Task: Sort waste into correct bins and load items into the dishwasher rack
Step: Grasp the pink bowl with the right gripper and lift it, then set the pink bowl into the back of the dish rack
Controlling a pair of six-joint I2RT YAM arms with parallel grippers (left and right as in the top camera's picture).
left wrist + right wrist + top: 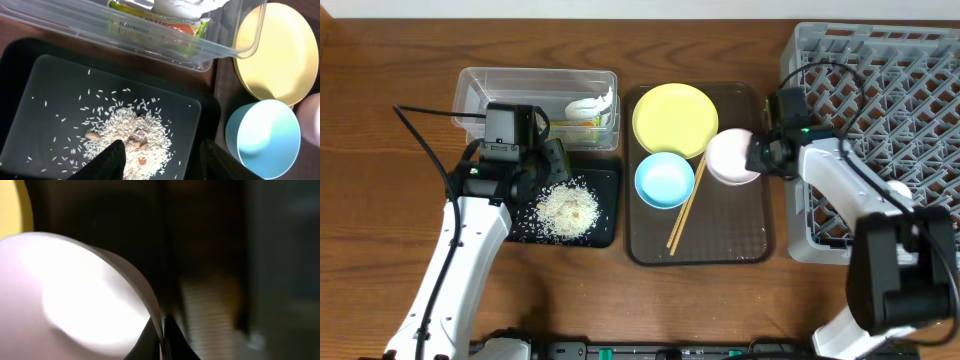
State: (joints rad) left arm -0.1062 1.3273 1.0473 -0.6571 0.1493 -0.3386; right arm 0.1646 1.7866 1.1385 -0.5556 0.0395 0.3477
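The pale pink bowl will leave my right gripper in the grey rack's far corner [823,74] nearest the brown tray.
Loose white rice [130,132] lies heaped in the black tray [30,65]. My left gripper [162,162] hangs open just above it, holding nothing; from overhead it [548,165] is at the tray's far-left part. The clear tub [480,85] behind holds a green-and-orange wrapper [165,25] and a white crumpled scrap [592,104]. My right gripper [161,335] is shut on the rim of the pale pink bowl [65,305], at the brown tray's right side [730,157]. The yellow plate [675,118], blue bowl [664,180] and chopsticks [685,205] rest on that tray. The grey rack [880,90] stands at right.
The brown serving tray [740,240] sits between the bins and the rack. The right arm reaches over the rack's left wall. Bare wooden tabletop lies to the left and along the front.
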